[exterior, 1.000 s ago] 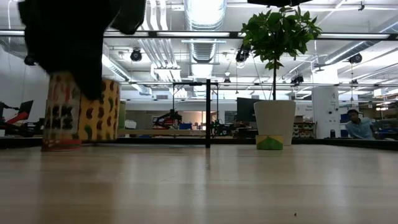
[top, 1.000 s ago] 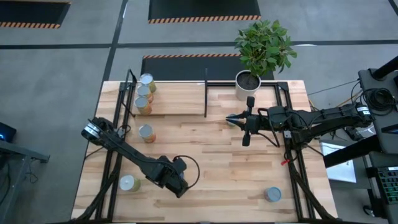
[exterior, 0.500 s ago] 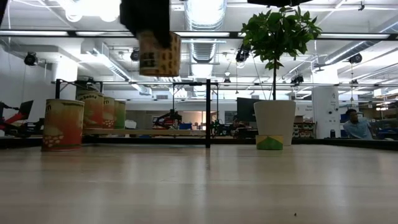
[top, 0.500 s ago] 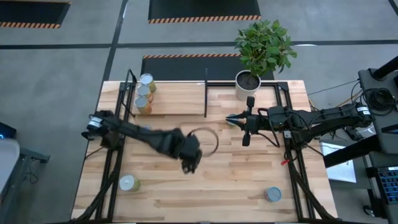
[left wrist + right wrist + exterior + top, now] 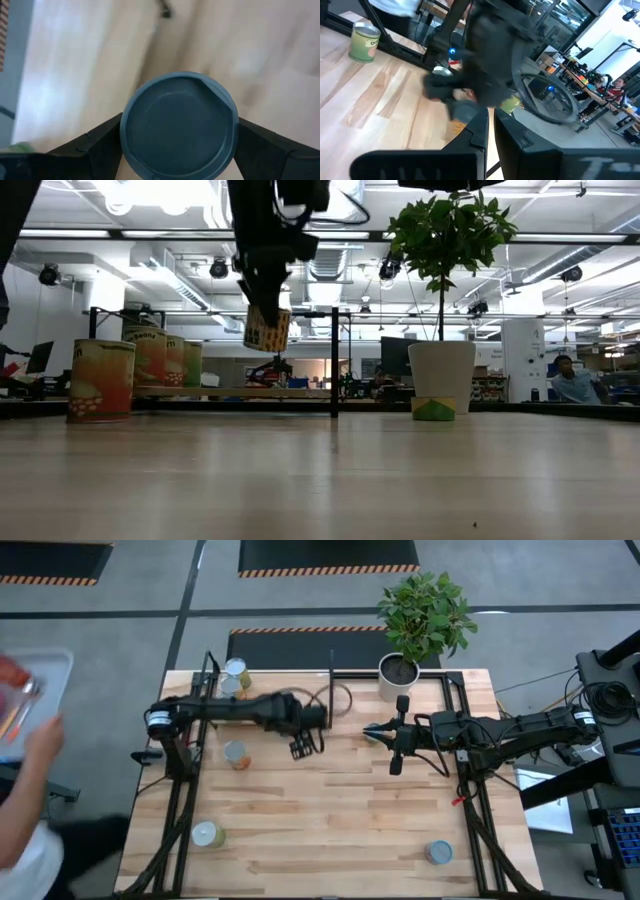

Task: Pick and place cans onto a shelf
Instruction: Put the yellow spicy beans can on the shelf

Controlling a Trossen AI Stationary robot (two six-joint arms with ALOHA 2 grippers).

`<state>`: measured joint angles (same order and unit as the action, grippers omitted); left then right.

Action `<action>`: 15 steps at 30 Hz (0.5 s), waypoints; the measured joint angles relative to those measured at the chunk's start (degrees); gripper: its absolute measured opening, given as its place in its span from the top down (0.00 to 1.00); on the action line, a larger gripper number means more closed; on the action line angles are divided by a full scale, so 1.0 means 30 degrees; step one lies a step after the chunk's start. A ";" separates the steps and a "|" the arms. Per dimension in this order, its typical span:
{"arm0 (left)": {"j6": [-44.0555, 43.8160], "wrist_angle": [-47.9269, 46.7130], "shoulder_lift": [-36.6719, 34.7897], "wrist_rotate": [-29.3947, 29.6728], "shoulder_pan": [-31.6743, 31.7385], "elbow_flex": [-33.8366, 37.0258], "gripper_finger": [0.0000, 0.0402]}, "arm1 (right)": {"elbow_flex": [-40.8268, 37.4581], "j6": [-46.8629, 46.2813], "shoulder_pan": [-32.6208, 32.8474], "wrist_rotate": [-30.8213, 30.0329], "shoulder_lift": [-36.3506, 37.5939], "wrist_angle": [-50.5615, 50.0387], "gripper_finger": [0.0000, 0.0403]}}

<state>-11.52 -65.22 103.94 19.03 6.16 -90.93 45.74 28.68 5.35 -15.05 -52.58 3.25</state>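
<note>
My left gripper needs to let go of the can on the shelf's front part [image 5: 297, 714] [image 5: 82, 112], near the black divider bar.
My left gripper [image 5: 302, 746] is shut on a can [image 5: 266, 330] with a yellow, dark-marked label and a blue-grey round end [image 5: 179, 125]. It hangs in the air just short of the shelf [image 5: 280, 700], close to its black divider bar [image 5: 331, 690]. Three cans [image 5: 236, 668] stand on the shelf's left end, where my arm covers part of the row. One can [image 5: 236, 754] stands on the table in front of the shelf. Two more stand at the near left [image 5: 206, 834] and the near right [image 5: 437, 852]. My right gripper [image 5: 368, 731] is shut and holds nothing, hovering level right of centre. My left gripper pinches the can by its side wall [image 5: 125, 135], one finger [image 5: 95, 147] on each of two opposite sides. The fingers come steeply from above, so the can's round end faces the wrist. The can hangs below them, slightly tilted, well clear of the table.
A white plant pot [image 5: 398, 675] with a leafy plant stands at the far edge, right of the shelf. A person [image 5: 30, 800] carrying a tray is beside the table's left side. Bare wood lies across the table's middle and near part [image 5: 350, 820].
My left gripper has swung from the table's near left toward the far edge and upward, rolling its wrist, and now hangs by the shelf's divider. The can went with it, in the air. A person has come into view at the left.
</note>
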 joint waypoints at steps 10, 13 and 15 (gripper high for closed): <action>0.2393 0.4072 -0.1801 -0.1617 0.4469 0.3351 0.26 | 0.0000 -0.0034 -0.0002 -0.0001 0.0000 -0.0585 0.96; 0.2308 0.5463 -0.2336 -0.3627 0.5699 0.4289 0.26 | 0.0000 -0.0034 -0.0002 -0.0001 0.0000 -0.0640 0.96; 0.2006 0.5675 -0.2412 -0.3983 0.6342 0.4593 0.26 | 0.0000 -0.0041 -0.0002 -0.0001 0.0000 -0.0634 0.96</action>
<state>-5.50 -48.20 96.71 7.08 25.19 -77.16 45.74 28.56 5.34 -15.05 -52.58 1.34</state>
